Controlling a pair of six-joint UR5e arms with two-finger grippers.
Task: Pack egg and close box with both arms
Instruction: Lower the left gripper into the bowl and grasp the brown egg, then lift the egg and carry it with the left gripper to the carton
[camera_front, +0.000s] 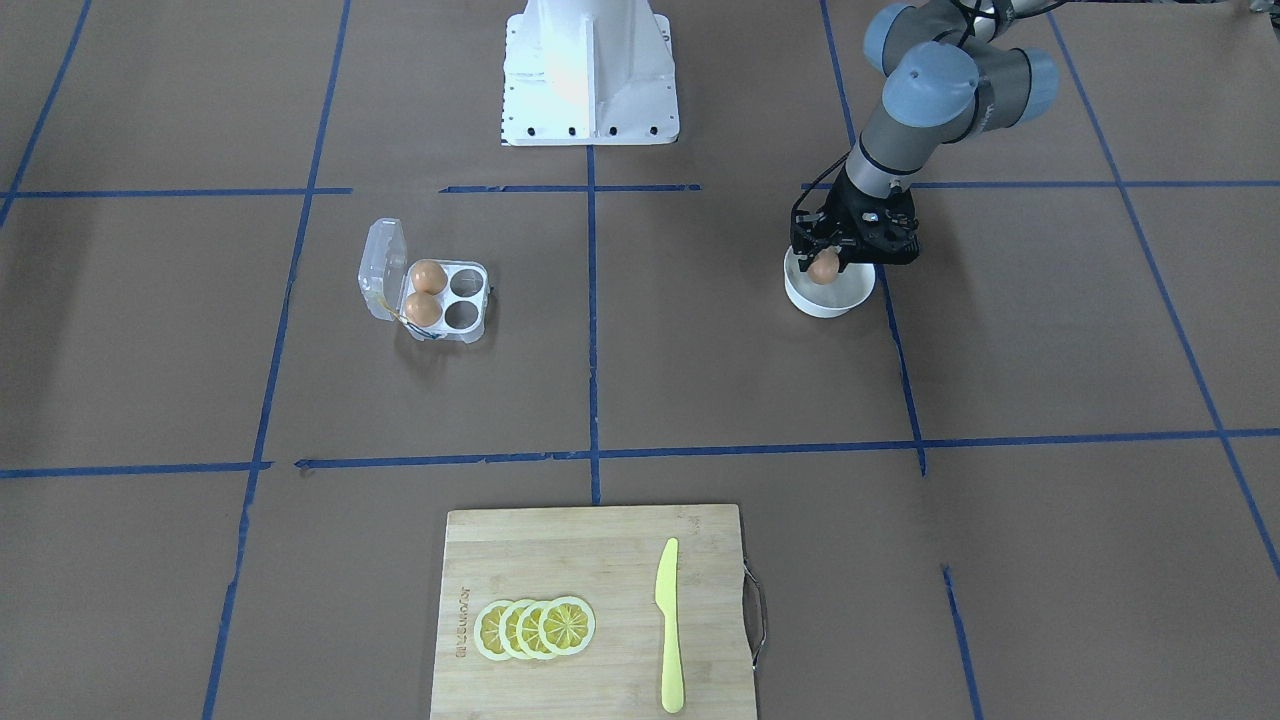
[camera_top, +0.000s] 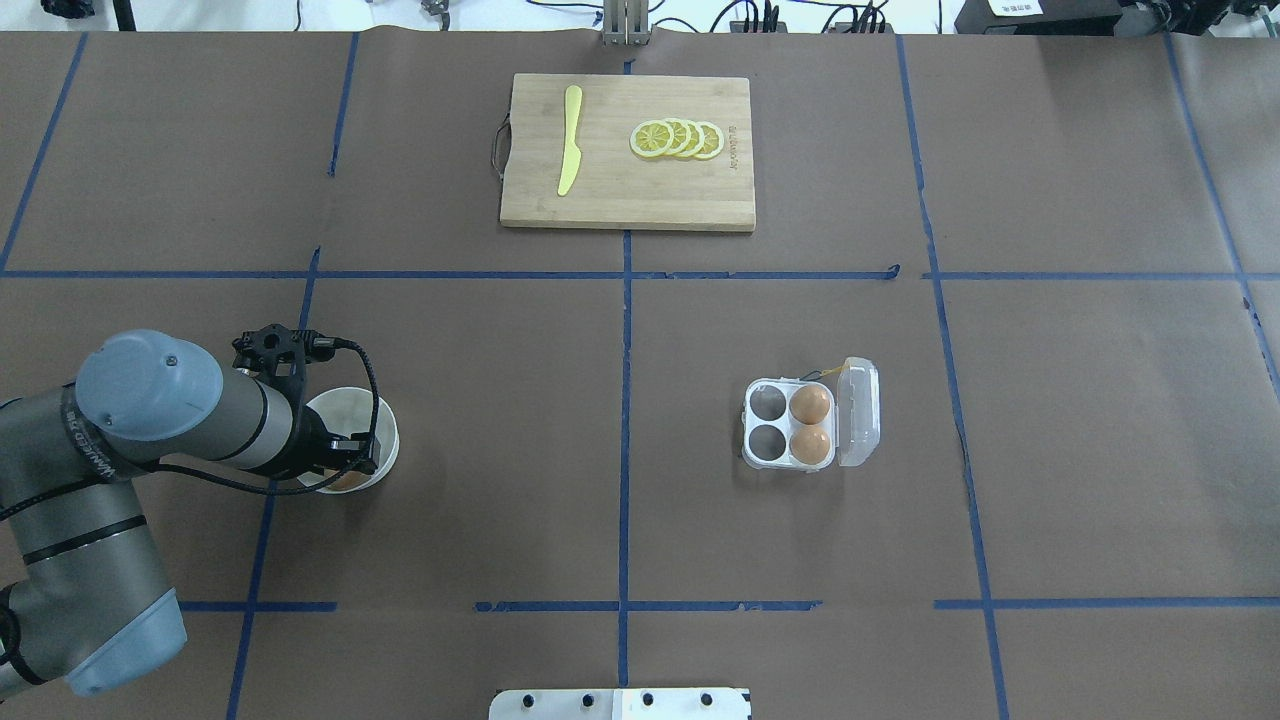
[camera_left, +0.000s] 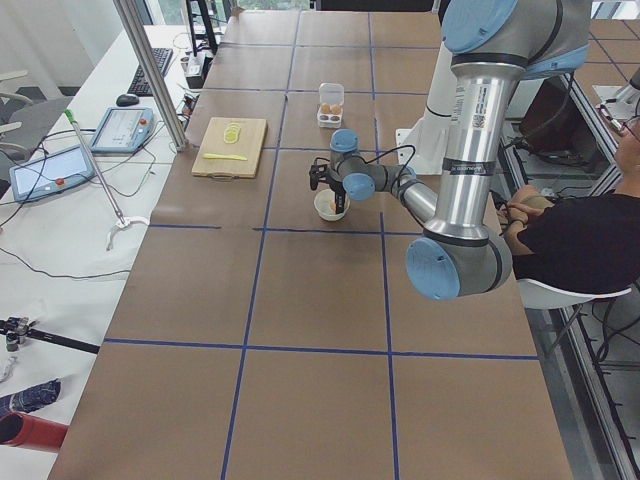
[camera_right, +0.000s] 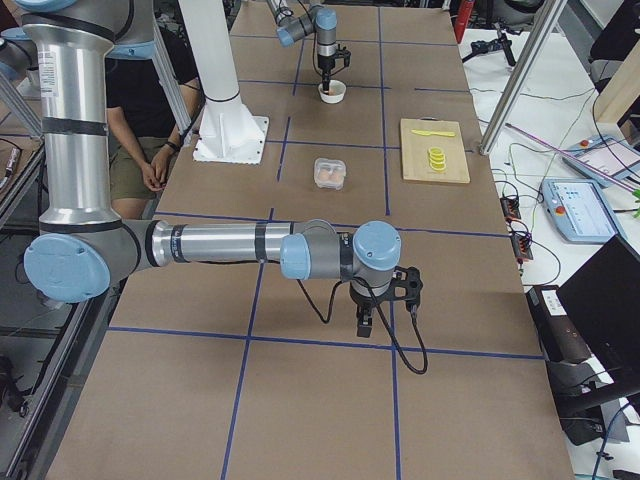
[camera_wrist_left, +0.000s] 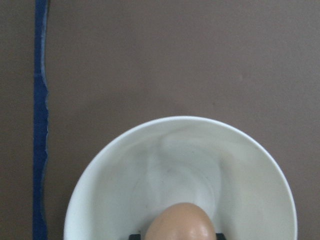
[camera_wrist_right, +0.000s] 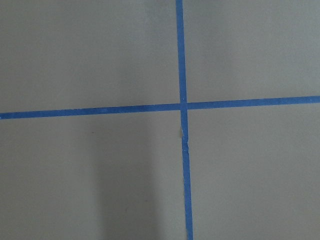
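My left gripper needs to release the brown egg in the clear box's empty cup nearer the cutting board (camera_front: 461, 313).
My left gripper (camera_front: 826, 258) is shut on a brown egg (camera_front: 825, 268) and holds it just over the round white bowl (camera_front: 832, 306). In the left wrist view the egg (camera_wrist_left: 182, 223) sits at the bottom edge above the bowl (camera_wrist_left: 100, 170). The clear box (camera_front: 462, 298) stands open with its lid (camera_front: 383, 268) raised. Two other brown eggs (camera_front: 427, 276) fill the cups beside the lid, and the other two cups (camera_front: 463, 300) are empty. My right gripper (camera_right: 366, 322) hangs over bare table far from the box; I cannot tell if it is open.
A bamboo cutting board (camera_front: 560, 560) carries lemon slices (camera_front: 535, 627) and a yellow knife (camera_front: 668, 625) on the side far from the robot. The white pedestal base (camera_front: 590, 70) stands at the robot's edge. Blue tape lines cross the brown table.
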